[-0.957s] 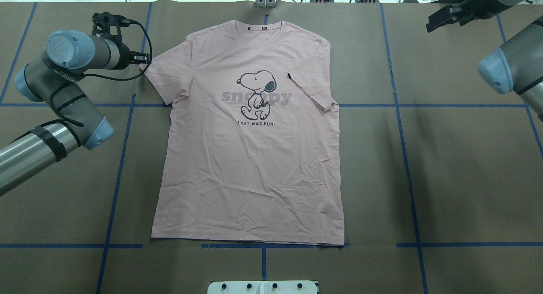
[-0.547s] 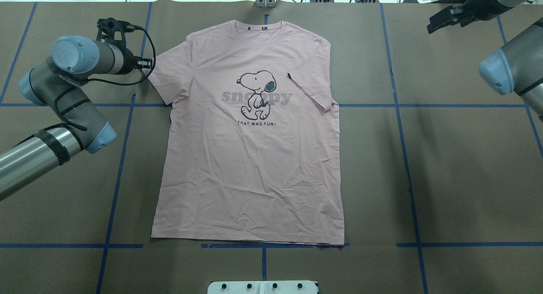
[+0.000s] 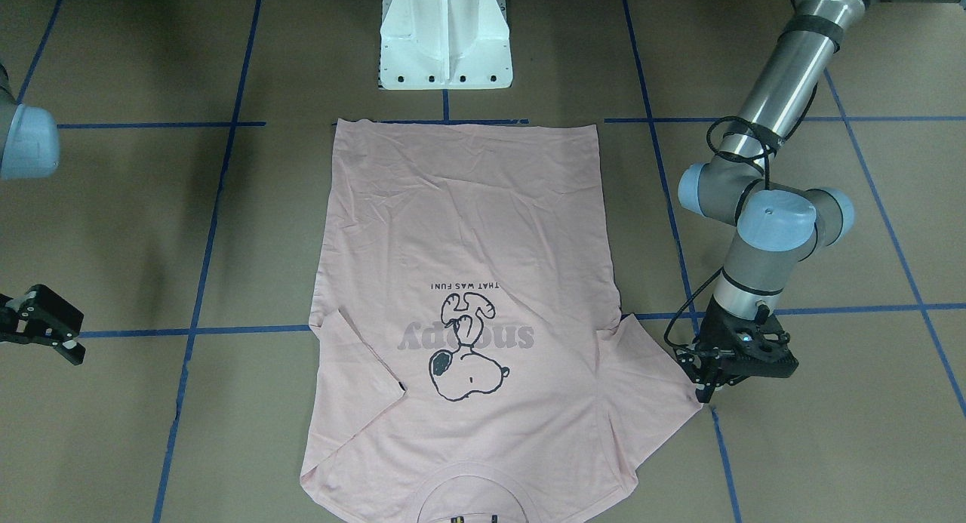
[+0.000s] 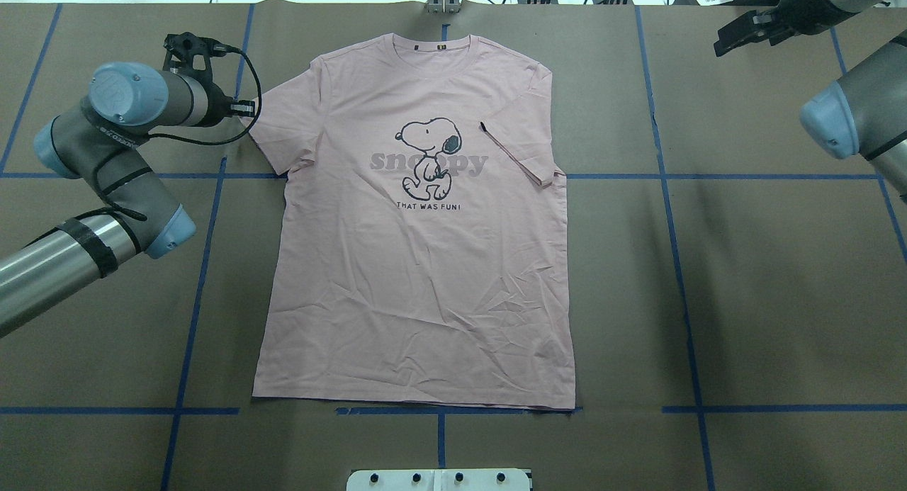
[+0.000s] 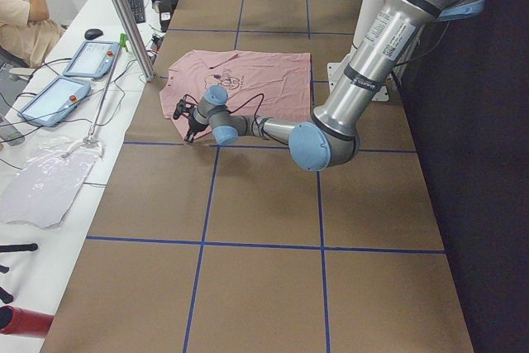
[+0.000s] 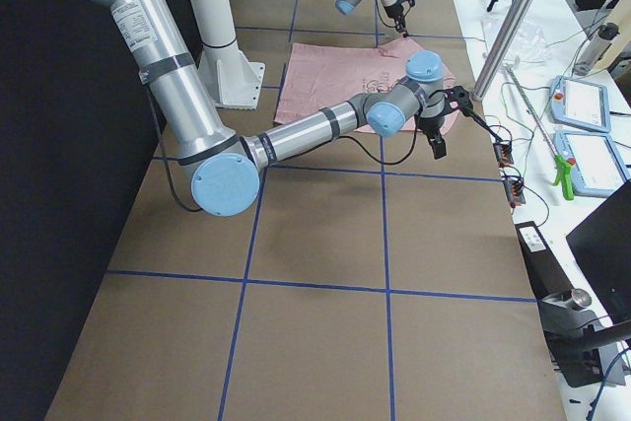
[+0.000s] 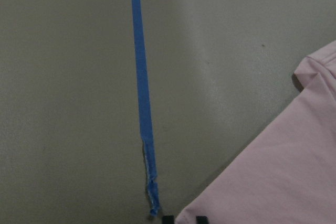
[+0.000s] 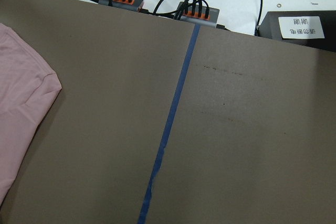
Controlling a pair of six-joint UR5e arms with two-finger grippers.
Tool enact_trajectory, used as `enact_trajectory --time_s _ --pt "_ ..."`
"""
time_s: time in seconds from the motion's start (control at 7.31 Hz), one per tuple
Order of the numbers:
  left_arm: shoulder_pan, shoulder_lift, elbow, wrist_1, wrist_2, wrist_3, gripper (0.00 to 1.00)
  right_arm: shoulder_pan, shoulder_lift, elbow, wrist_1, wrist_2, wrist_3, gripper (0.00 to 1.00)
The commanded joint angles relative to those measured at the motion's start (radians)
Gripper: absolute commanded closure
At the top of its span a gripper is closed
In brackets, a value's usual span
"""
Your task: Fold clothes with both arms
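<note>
The robot's left gripper will release the spread sleeve's tip on the shirt's chest (image 3: pixel 561 402) beside the nose of the printed Snoopy.
The pale pink Snoopy T-shirt (image 4: pixel 418 264) lies flat, print up, in the middle of the table. It also shows in the front view (image 3: pixel 460 229). Its sleeve on my right side (image 4: pixel 517 154) is folded in over the chest. The other sleeve (image 4: pixel 280 122) lies spread out. My left gripper (image 4: pixel 244 108) is down at that sleeve's outer tip. In the left wrist view its fingertips (image 7: pixel 168 219) stand close together with the sleeve's edge (image 7: pixel 273 182) between them. My right gripper (image 4: pixel 723 41) is open and empty, raised over the far right of the table, well away from the shirt.
Brown paper with blue tape lines (image 4: pixel 666 229) covers the table. The white pedestal base (image 3: pixel 445 36) stands at the near edge by the shirt's hem. Cables and power boxes (image 8: pixel 194 11) lie along the far edge. An operator (image 5: pixel 21 14) sits beyond the table.
My left gripper has moved right and down to the tip of the spread sleeve. My right gripper has stayed where it was. The shirt has not moved.
</note>
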Motion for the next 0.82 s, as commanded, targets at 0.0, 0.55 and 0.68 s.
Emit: enact_trajectory --time_s 0.0,0.55,0.68 --pt "-0.001 0.000 -0.029 0.005 -0.001 0.012 1.00 0.000 0.001 0.000 0.000 0.000 0.000 0.00" --pt "0.004 -0.095 -0.182 0.310 -0.006 -0.013 1.00 0.000 0.001 0.000 0.000 -0.001 0.002 0.00" --pt "0.016 -0.141 -0.193 0.395 -0.003 -0.077 1.00 0.000 0.001 0.000 0.000 -0.001 0.002 0.00"
